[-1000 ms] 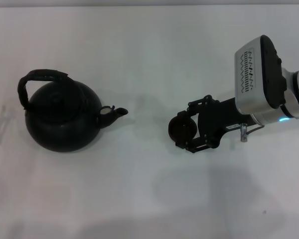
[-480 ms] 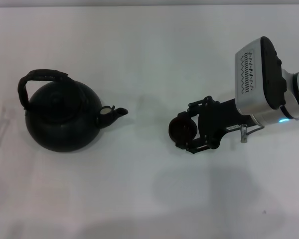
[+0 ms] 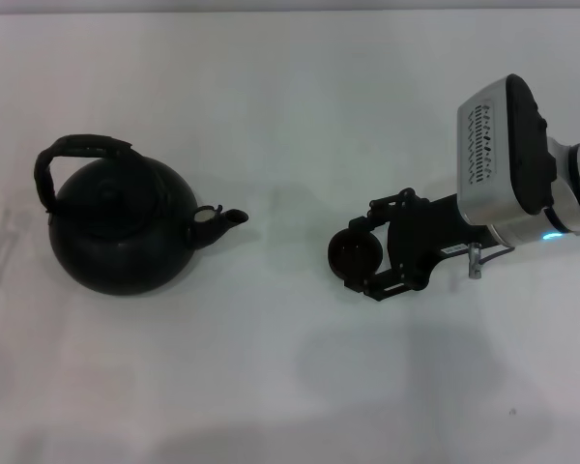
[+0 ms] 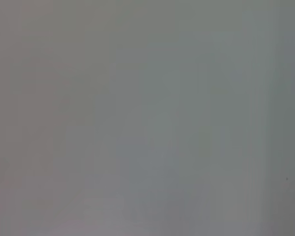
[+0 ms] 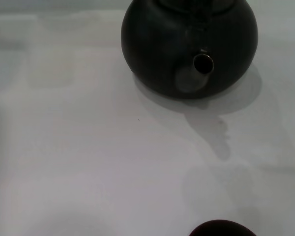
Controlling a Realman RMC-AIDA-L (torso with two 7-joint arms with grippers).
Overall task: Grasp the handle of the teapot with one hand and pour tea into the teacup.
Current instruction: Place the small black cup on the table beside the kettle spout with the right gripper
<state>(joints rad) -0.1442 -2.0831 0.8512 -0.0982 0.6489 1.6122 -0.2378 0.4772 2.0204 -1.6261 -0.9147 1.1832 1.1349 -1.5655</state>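
Observation:
The robot's left gripper should next move to the black teapot and close on the teapot handle's back bend (image 3: 43, 180), farthest from the teapot's spout.
The black teapot (image 3: 121, 227) stands on the left of the white table, its spout (image 3: 227, 220) pointing right. Its arched handle (image 3: 72, 155) leans over the pot's back left. The small dark teacup (image 3: 354, 253) is to the right of the spout, between the fingers of my right gripper (image 3: 362, 255), which is shut on it. In the right wrist view the teapot (image 5: 189, 46) faces the camera spout-first, and the teacup's rim (image 5: 221, 229) shows at the frame's edge. The left gripper is out of view; its wrist view shows only blank grey.
The white table (image 3: 271, 387) stretches around both objects. A bare gap of table lies between the spout and the teacup. My right arm's white wrist housing (image 3: 507, 159) hangs over the right side.
The right gripper and the teacup in it have moved down a hair. The teapot has not moved.

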